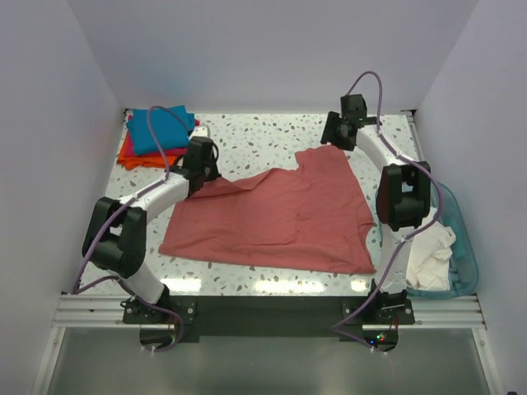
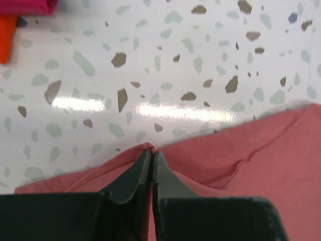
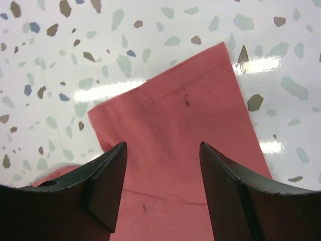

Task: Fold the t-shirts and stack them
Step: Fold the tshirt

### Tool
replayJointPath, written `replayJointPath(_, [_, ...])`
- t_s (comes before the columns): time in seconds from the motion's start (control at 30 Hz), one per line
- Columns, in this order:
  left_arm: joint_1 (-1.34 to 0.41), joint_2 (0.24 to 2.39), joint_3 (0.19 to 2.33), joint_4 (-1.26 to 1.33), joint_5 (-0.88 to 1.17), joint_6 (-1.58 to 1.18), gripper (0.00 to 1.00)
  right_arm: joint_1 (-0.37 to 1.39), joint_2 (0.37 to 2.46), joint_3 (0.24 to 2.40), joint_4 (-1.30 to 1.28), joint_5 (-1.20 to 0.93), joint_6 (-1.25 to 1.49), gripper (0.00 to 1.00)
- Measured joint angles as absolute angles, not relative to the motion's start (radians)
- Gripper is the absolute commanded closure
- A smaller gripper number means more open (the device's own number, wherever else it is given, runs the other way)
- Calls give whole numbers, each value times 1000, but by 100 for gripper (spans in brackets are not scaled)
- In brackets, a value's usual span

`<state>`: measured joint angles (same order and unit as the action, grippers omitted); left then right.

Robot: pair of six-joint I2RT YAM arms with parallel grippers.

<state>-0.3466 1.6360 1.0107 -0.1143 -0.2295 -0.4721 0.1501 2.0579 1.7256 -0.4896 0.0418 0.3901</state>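
My left gripper will let go of the salmon-red t-shirt's edge on the speckled table [image 1: 179, 183] [image 2: 10, 143] just in front of the folded stack.
A large salmon-red t-shirt [image 1: 280, 218] lies spread on the speckled table [image 1: 255, 140]. My left gripper [image 1: 200, 177] is shut on its far left edge, pinching a fold of the cloth [image 2: 150, 147] between the fingertips. My right gripper [image 1: 335, 136] is open above the shirt's far right sleeve [image 3: 175, 120], with the cloth between the spread fingers and not held. A stack of folded shirts sits at the far left corner: teal-blue [image 1: 160, 130] on top, magenta-pink [image 1: 136, 150] and orange [image 1: 136, 159] under it. The pink [image 2: 27, 6] and orange [image 2: 7, 32] edges show in the left wrist view.
A translucent blue plastic tub [image 1: 461, 247] holding white cloth [image 1: 432, 251] stands off the table's right edge beside the right arm. White walls close in the table on three sides. A metal rail [image 1: 263, 309] runs along the near edge.
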Motion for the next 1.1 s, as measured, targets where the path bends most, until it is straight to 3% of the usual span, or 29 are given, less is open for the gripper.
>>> replayJointPath(0.7, [-177, 1901, 1250, -92, -307, -472, 100, 102, 2437, 2117, -625, 200, 391, 40])
replayJointPath(0.8, [-176, 1927, 1280, -88, -307, -472, 100, 104, 2460, 2131, -632, 205, 387, 48])
replayJointPath(1.07, [-155, 1962, 1303, -82, -307, -472, 100, 104, 2475, 2156, -640, 191, 393, 100])
replayJointPath(1.1, [-150, 1966, 1308, -81, -306, -474, 100, 104, 2482, 2170, -641, 190, 392, 100])
